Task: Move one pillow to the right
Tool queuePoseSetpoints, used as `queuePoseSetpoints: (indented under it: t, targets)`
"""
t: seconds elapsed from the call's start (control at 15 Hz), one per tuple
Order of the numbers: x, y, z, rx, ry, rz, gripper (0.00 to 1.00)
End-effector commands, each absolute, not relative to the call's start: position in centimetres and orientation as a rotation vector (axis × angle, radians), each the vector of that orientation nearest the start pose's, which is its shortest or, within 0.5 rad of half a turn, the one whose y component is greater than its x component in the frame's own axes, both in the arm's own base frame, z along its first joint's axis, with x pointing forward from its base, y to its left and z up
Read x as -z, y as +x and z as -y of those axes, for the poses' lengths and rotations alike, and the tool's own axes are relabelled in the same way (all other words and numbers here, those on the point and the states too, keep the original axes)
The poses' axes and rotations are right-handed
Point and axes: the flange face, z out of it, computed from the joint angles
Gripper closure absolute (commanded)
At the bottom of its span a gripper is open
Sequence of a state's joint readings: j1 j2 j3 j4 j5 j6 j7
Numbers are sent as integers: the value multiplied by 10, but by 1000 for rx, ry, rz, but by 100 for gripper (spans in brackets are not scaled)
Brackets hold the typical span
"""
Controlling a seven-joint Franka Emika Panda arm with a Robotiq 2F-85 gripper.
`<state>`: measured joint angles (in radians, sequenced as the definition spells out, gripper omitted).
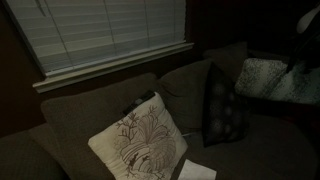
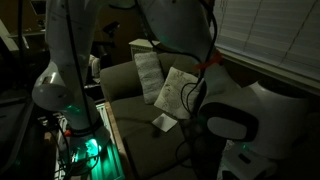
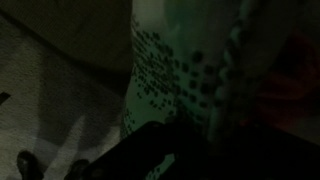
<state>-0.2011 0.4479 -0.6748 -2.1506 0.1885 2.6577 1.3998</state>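
Next, my gripper lets go of the speckled pillow low on the sofa's end (image 1: 294, 115), a little beyond the dark patterned pillow.
The light grey-white speckled pillow (image 1: 262, 78) is held in the air by my gripper at the right end of the sofa, tilted, up near the backrest top. My dark arm (image 1: 303, 55) reaches it from the far right, and its gripper is lost in shadow there. In the wrist view the pillow's speckled fabric (image 3: 165, 70) fills the middle, right in front of my gripper (image 3: 165, 152). The jaws are only dark shapes at the bottom edge. They are closed on the fabric. In the exterior view from the robot's side, the robot body (image 2: 240, 120) hides this pillow.
A cream pillow with a branch print (image 1: 135, 140) (image 2: 175, 90) leans on the brown sofa (image 1: 90, 115). A dark patterned pillow (image 1: 222, 105) stands beside the speckled one. White paper (image 1: 197, 171) (image 2: 163, 122) lies on the seat. Another pale pillow (image 2: 148, 72) stands at the sofa's far end. Window blinds (image 1: 100, 30) hang behind.
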Motion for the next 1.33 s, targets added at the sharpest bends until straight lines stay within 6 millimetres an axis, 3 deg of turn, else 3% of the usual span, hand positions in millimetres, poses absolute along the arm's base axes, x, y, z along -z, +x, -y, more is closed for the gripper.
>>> queuePoseSetpoints:
  t: [0.0,0.27,0.4,0.67,0.8,0.87,0.93,1.13,1.2,1.27]
  targets:
    - [-260,363,445,234,-1360,-2825,95]
    - [-264,318,457,149,-1457,-2694,95]
    - [-281,278,466,167,-1498,-2670,95]
    - [-318,218,484,144,-1607,-2622,95]
    - [-330,213,496,126,-1617,-2643,95]
    - [-330,225,495,138,-1593,-2640,95]
    - [-309,210,499,116,-1592,-2674,81]
    - [-313,219,495,123,-1606,-2658,81]
    - [-313,223,494,120,-1611,-2654,95]
    - [-308,227,495,121,-1687,-2658,95]
